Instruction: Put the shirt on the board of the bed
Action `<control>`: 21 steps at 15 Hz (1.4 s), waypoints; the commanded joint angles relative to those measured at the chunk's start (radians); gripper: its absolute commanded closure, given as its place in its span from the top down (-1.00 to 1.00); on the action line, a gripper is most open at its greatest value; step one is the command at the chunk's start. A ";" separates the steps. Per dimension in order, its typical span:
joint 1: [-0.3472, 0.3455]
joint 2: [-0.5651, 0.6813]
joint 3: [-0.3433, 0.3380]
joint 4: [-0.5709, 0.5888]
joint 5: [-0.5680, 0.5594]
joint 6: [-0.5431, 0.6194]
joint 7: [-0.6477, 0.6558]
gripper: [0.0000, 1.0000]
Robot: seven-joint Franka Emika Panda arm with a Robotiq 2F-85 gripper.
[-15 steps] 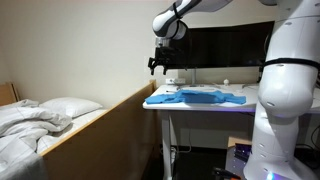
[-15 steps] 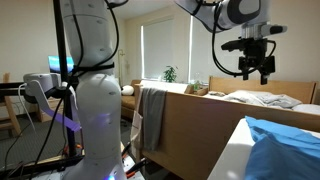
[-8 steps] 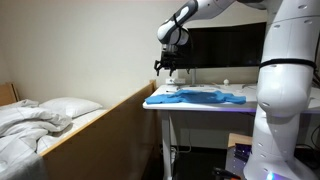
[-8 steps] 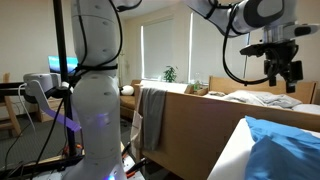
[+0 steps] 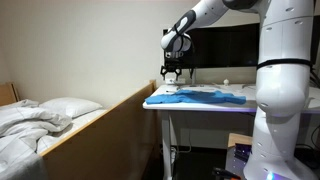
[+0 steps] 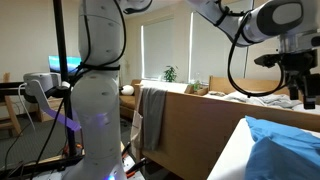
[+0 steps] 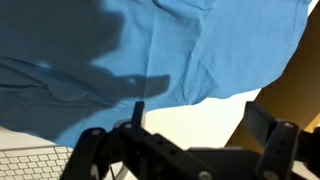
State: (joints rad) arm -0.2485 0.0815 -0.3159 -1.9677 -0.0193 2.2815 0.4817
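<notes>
The shirt's end by the bed board is near the spot on the shirt's side point(image 5: 176, 98) away from the keyboard where my gripper needs to go next and close.
A blue shirt point(image 5: 200, 96) lies spread on a white desk point(image 5: 162, 104); it also shows in an exterior view point(image 6: 287, 150) and fills the top of the wrist view point(image 7: 150, 45). My gripper point(image 5: 172, 72) hangs open and empty well above the shirt's end nearest the bed. In the wrist view the two fingers point(image 7: 200, 115) straddle bare desk top below the shirt's hem. In an exterior view the gripper point(image 6: 305, 88) sits at the right edge. The wooden bed board point(image 5: 110, 122) runs beside the desk and shows in both exterior views point(image 6: 195, 125).
A grey cloth point(image 6: 150, 115) hangs over the bed board's far end. The bed has white pillows and bedding point(image 5: 40, 115). A dark monitor point(image 5: 225, 45) stands behind the desk. A keyboard point(image 7: 30, 165) lies beside the shirt. The robot's white base point(image 5: 285, 164) stands by the desk.
My gripper has moved from over the gap by the bed toward the desk and come down over the shirt's edge. It has stayed open. The shirt has not moved.
</notes>
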 commanded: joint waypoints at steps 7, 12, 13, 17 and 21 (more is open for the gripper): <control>-0.001 0.067 -0.017 -0.005 -0.046 -0.021 0.101 1.00; 0.000 0.102 -0.021 0.007 -0.044 -0.053 0.102 1.00; 0.000 0.108 -0.022 0.008 -0.044 -0.063 0.100 1.00; -0.002 0.128 -0.024 0.007 -0.035 -0.108 0.097 1.00; -0.005 0.148 -0.026 0.019 -0.024 -0.173 0.087 1.00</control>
State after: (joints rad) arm -0.2482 0.2168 -0.3428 -1.9678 -0.0435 2.1597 0.5574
